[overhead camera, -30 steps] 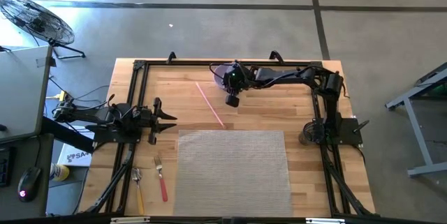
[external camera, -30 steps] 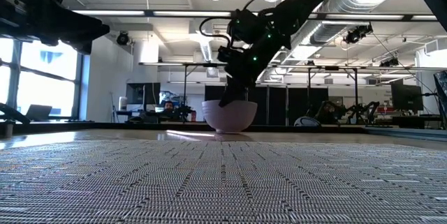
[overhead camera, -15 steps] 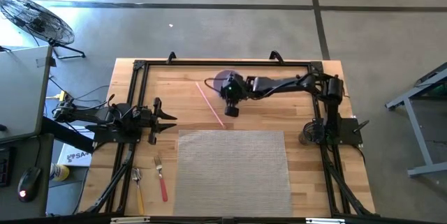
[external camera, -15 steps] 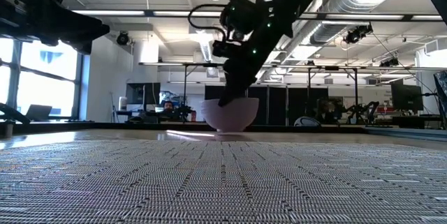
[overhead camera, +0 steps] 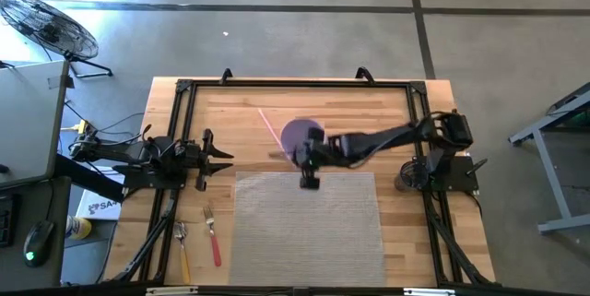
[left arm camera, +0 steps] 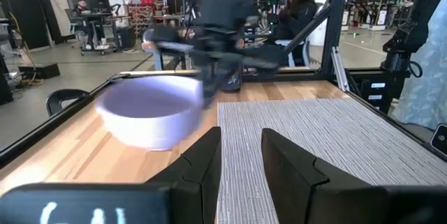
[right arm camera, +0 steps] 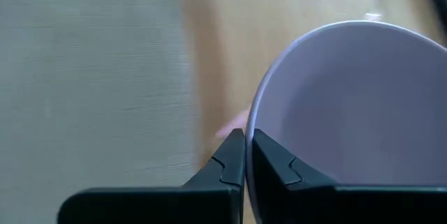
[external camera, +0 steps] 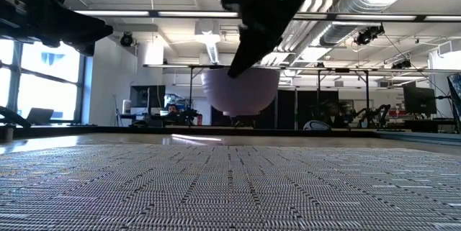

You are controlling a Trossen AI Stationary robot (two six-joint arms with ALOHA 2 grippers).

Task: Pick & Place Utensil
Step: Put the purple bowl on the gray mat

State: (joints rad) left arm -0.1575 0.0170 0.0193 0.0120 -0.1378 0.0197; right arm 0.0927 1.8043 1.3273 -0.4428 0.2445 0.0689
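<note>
Next, I set the lavender bowl in the center of the woven grey mat [overhead camera: 303,222] with my right gripper.
A lavender bowl [overhead camera: 299,136] hangs in the air over the bare wood just beyond the far edge of the woven grey mat [overhead camera: 309,231]; it also shows in the low view [external camera: 240,91] and the left wrist view [left arm camera: 150,109]. My right gripper [overhead camera: 307,152] is shut on the bowl's rim. My left gripper [left arm camera: 241,147] is open and empty at the table's left side [overhead camera: 214,156]. A red-handled fork [overhead camera: 212,233] and a yellow-handled spoon [overhead camera: 182,246] lie flat on the wood at the near left. A thin pink stick [overhead camera: 272,130] lies on the wood beside the bowl. My right gripper pinches the bowl's rim [right arm camera: 250,137] on its near side, one finger [right arm camera: 276,167] inside the bowl and one finger [right arm camera: 227,165] outside. The fingers come from above, slanting down [external camera: 236,64]. The bowl hangs below them, mouth up, lifted clear of the table.
A black metal frame [overhead camera: 184,88] runs around the wooden table top. The mat covers the near middle. Bare wood lies at the far side and to the right of the mat [overhead camera: 401,222].
My right gripper has gone from the far middle toward the table's near edge, up to the mat's far edge, holding the bowl. The bowl has been lifted clear of the wood and has come closer to the low camera. The pink stick has stayed where it was.
</note>
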